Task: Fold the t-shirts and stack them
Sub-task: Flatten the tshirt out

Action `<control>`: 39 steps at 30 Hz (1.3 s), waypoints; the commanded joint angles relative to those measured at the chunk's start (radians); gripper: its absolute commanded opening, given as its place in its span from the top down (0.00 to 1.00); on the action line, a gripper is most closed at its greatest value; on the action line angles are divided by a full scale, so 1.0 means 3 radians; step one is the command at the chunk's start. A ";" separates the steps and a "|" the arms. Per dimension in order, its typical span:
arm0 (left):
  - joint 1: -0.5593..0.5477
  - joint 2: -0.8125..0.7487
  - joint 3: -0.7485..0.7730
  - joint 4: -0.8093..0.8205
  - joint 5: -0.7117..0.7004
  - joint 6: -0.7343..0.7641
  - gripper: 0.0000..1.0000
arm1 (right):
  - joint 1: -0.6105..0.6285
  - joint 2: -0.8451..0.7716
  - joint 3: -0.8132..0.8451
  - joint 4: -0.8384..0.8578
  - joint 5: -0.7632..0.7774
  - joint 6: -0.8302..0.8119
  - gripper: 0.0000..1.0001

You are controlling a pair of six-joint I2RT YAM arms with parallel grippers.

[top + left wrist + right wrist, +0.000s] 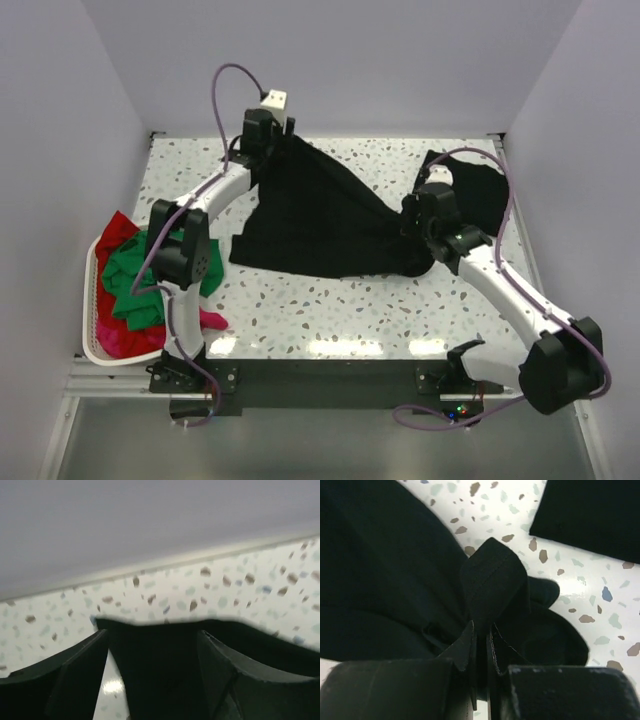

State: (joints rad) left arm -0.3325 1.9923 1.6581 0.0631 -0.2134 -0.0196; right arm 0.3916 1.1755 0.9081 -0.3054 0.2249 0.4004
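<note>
I need to next close my left gripper on the corner (239, 240) nearest the white basket on the spread black t-shirt.
A black t-shirt (320, 220) lies spread across the middle of the table, drawn out between my two grippers. My left gripper (280, 140) is at the shirt's far corner by the back wall. In the left wrist view its jaws stand wide apart (152, 670) with the black cloth (150, 650) between them, and table shows beside the left finger. My right gripper (418, 255) is shut (482, 645) on a bunched fold of the same shirt (492, 580) at its near right end. A second black shirt (470, 185) lies flat at the back right and also shows in the right wrist view (595, 515).
A white plastic basket (88, 300) at the table's left edge holds a green shirt (135, 275) and a red one (120, 228). A magenta shirt (212, 319) spills over its right side. White walls close in the table on three sides.
</note>
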 commanded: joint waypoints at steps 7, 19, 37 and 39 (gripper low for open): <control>0.0024 -0.0826 -0.1285 0.0224 -0.0316 -0.0154 0.16 | -0.0027 0.0499 0.0138 0.0435 0.0263 0.0082 1.00; 0.0065 -0.0797 -0.1953 -0.0696 -0.0837 -0.0640 0.36 | -0.0027 0.0617 0.0184 0.0501 -0.0018 0.0067 1.00; 0.0423 -0.0873 -0.2305 -0.0563 0.0139 -0.0753 0.50 | -0.0027 0.0571 0.0153 0.0558 -0.0151 0.0072 1.00; 0.0418 -0.0914 -0.2356 -0.0548 0.0210 -0.0768 0.50 | -0.0027 0.0581 0.0153 0.0563 -0.0167 0.0072 1.00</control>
State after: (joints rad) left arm -0.2108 1.7668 0.9722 -0.1268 -0.2073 -0.2268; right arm 0.3851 1.3567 0.9161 -0.2043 0.1905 0.4088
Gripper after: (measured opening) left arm 0.500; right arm 0.048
